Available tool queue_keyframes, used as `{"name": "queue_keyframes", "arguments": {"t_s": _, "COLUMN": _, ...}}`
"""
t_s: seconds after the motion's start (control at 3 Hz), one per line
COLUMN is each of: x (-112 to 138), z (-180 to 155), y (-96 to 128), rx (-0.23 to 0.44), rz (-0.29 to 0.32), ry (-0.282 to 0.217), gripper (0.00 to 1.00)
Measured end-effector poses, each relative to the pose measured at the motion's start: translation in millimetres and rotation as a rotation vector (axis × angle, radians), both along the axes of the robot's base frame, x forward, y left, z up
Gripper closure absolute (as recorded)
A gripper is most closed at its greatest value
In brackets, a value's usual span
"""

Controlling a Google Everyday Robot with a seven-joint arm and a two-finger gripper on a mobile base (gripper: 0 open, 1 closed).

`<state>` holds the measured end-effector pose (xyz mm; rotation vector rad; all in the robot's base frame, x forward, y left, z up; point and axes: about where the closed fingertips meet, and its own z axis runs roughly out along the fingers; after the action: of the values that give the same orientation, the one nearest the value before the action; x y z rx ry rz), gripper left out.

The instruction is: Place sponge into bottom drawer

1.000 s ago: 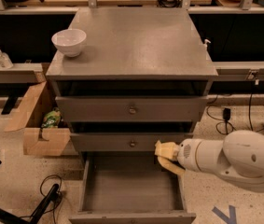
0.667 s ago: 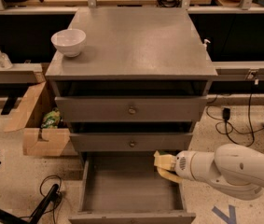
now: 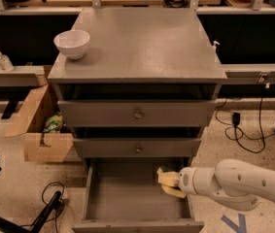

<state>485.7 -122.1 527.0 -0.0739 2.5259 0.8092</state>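
My gripper has the sponge. It will let go of it on the back half of the bottom drawer's grey bottom [image 3: 160, 184], toward my arm's side.
The bottom drawer [image 3: 122, 198] of the grey cabinet is pulled open and shows a plain grey interior. My gripper [image 3: 170, 182] reaches in from the right on a white arm and hangs over the drawer's right side, still well above its floor. A small piece of the sponge [image 3: 162, 171], with its green top, shows between the cream fingers [image 3: 172, 192]. The gripper is shut on it.
A white bowl [image 3: 72, 43] stands on the cabinet top at the left. The two upper drawers with round knobs [image 3: 137, 114] are closed. A cardboard box [image 3: 44, 130] sits on the floor to the left. Cables lie on the floor at both sides.
My gripper has moved down and a little to the left with the sponge, from level with the middle drawer front to above the open bottom drawer.
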Motion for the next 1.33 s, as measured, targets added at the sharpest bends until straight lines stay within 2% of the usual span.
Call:
{"name": "queue_keyframes", "arguments": {"t_s": 0.33, "x": 1, "z": 4, "y": 0, "rx": -0.002, "rz": -0.001, "ry": -0.005, "gripper": 1.00}}
{"name": "queue_keyframes", "arguments": {"t_s": 0.67, "x": 17, "z": -22, "y": 16, "rx": -0.033, "rz": 0.041, "ry": 0.006, "gripper": 1.00}}
{"name": "queue_keyframes", "arguments": {"t_s": 1.0, "x": 55, "z": -69, "y": 22, "rx": -0.079, "rz": 0.140, "ry": -0.067, "gripper": 1.00}}
{"name": "queue_keyframes", "arguments": {"t_s": 1.33, "x": 93, "z": -133, "y": 21, "rx": -0.130, "rz": 0.261, "ry": -0.120, "gripper": 1.00}}
